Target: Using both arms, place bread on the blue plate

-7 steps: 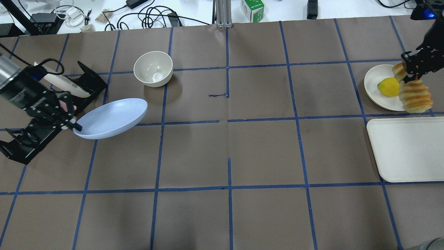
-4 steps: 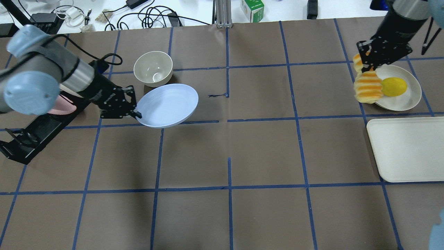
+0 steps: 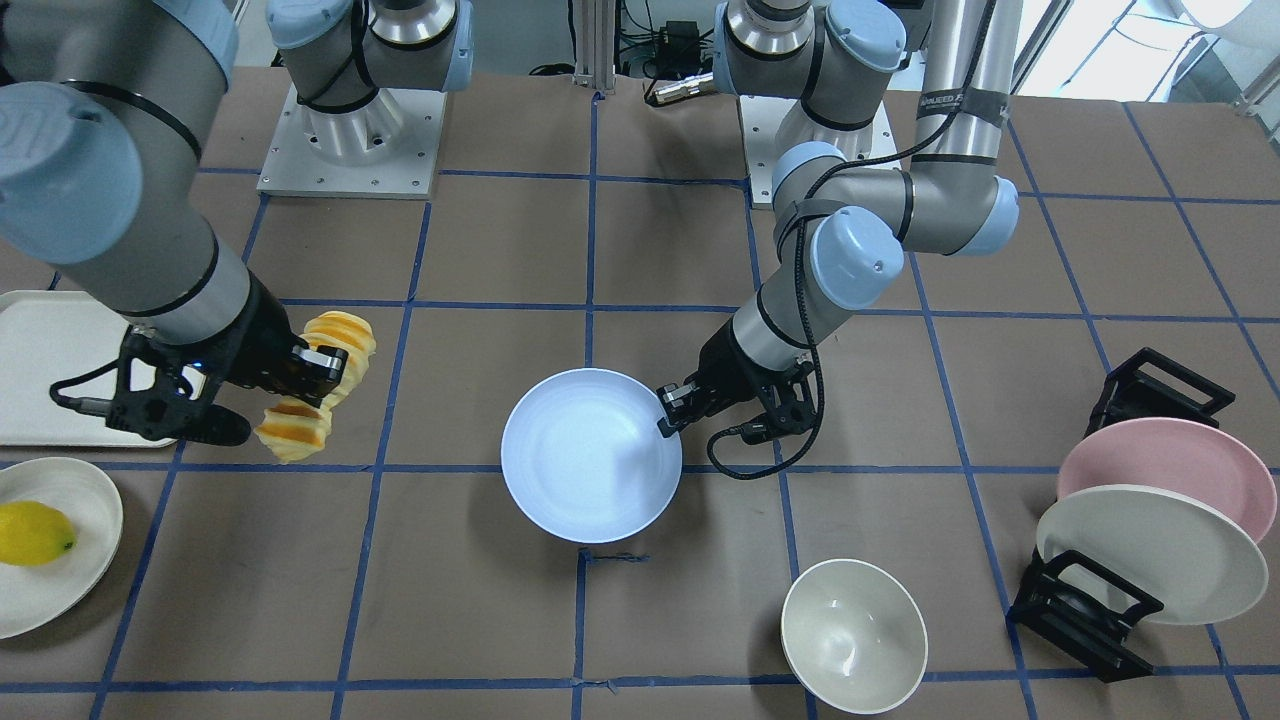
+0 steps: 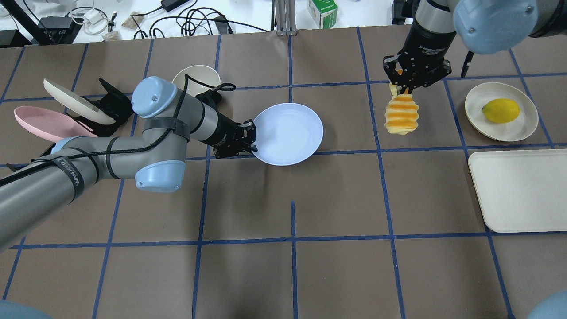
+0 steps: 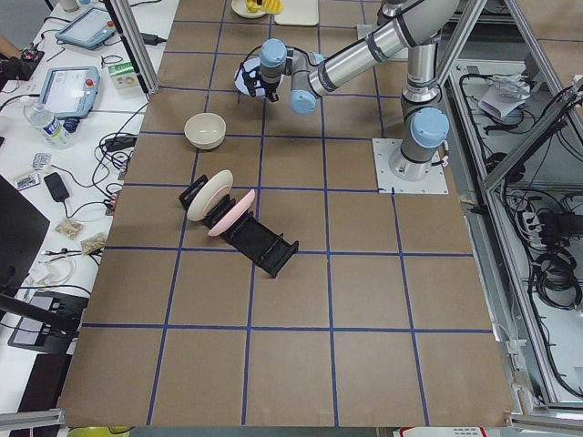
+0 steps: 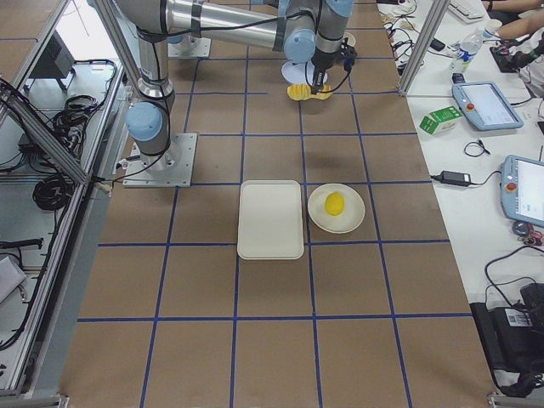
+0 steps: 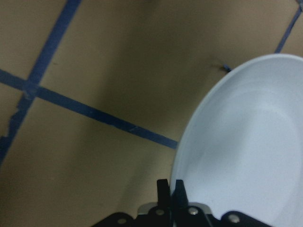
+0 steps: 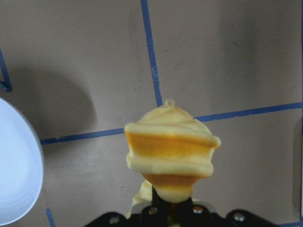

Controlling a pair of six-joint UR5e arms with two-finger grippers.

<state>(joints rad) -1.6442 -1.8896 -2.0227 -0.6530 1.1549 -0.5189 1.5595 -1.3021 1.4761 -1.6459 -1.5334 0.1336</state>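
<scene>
Next, I release the bread, now hanging in the air beside the plate, from my right gripper in the middle of the blue plate [image 3: 602, 475].
My left gripper [image 4: 252, 148] is shut on the near-left rim of the blue plate [image 4: 288, 133] and holds it roughly level, just above the table's middle. The front view shows the plate [image 3: 590, 455] and the gripper [image 3: 668, 415]. The left wrist view shows the fingers [image 7: 164, 189] pinching the rim of the plate [image 7: 246, 142]. My right gripper [image 4: 402, 86] is shut on the middle of the bread [image 4: 401, 116], a ridged yellow-orange loaf that hangs in the air about a plate's width to the right of the plate. The right wrist view shows the bread [image 8: 170, 151] end-on, with the plate edge [image 8: 16, 165] at its left.
A cream bowl [image 4: 195, 75] sits behind my left arm, partly hidden. A black rack [image 4: 110, 104] holds a pink plate [image 4: 44, 122] and a cream plate [image 4: 75, 101] at the far left. A lemon [image 4: 500, 110] lies on a cream plate [image 4: 522, 128] at the right, above a cream tray [image 4: 518, 190].
My left arm has carried the blue plate rightward from the rack to the table's middle. My right arm has carried the bread leftward, away from the lemon plate.
</scene>
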